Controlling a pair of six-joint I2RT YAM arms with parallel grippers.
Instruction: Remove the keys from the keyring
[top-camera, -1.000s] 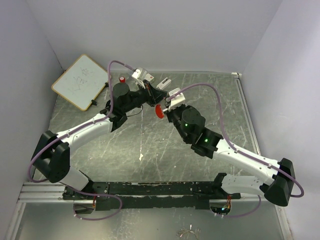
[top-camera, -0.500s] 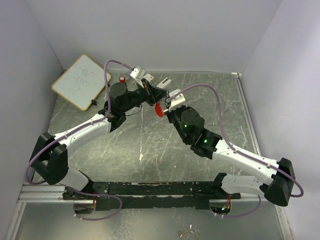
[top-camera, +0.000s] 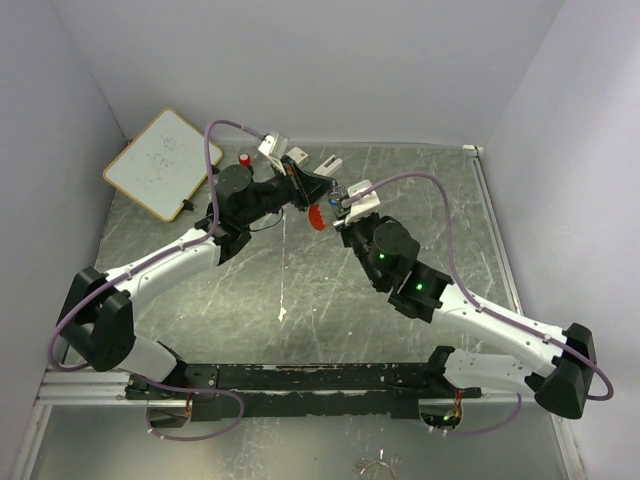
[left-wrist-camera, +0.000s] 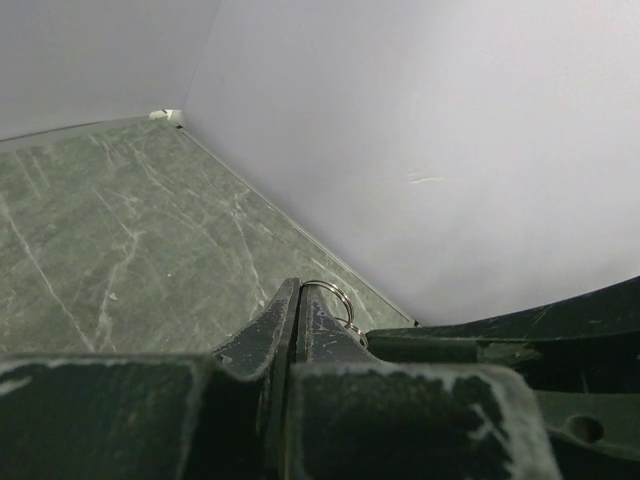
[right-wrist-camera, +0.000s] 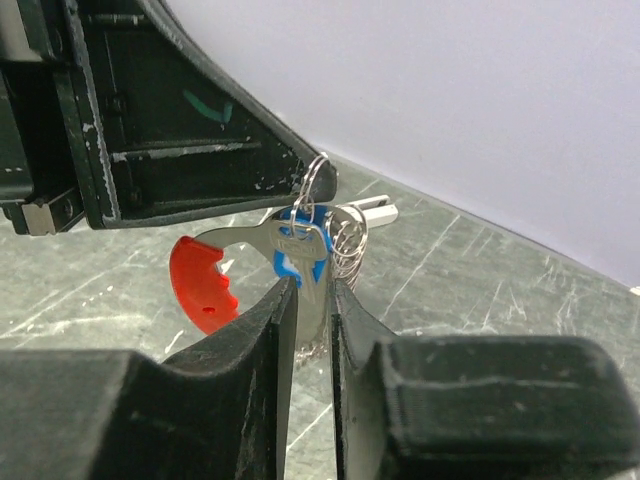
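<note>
My right gripper will take the silvery ring higher up (right-wrist-camera: 300, 206) before my left gripper releases it, since my right one now sits at the key blades below the bunched rings.
The keyring hangs in the air between my two grippers. Its red curved loop (top-camera: 317, 218) (right-wrist-camera: 200, 281) dangles on the left. My left gripper (top-camera: 308, 190) (left-wrist-camera: 297, 290) is shut on the silvery ring (left-wrist-camera: 333, 296) (right-wrist-camera: 318, 176) at the top. In the right wrist view, the blue-headed key (right-wrist-camera: 299, 252) and a silvery key hang from that ring beside a bunch of small rings (right-wrist-camera: 349, 241). My right gripper (top-camera: 345, 208) (right-wrist-camera: 313, 292) is closed on the key blades just under the blue head. The blade tips are hidden between the fingers.
A small whiteboard (top-camera: 160, 163) leans at the back left. A red-capped little bottle (top-camera: 245, 159) stands behind the left arm. A white block (top-camera: 330, 165) (right-wrist-camera: 376, 210) lies on the table behind the grippers. The back wall is close.
The right arm has shifted a little to the right and the left gripper slightly back-left. The keyring stays held between them, the red loop a bit higher.
</note>
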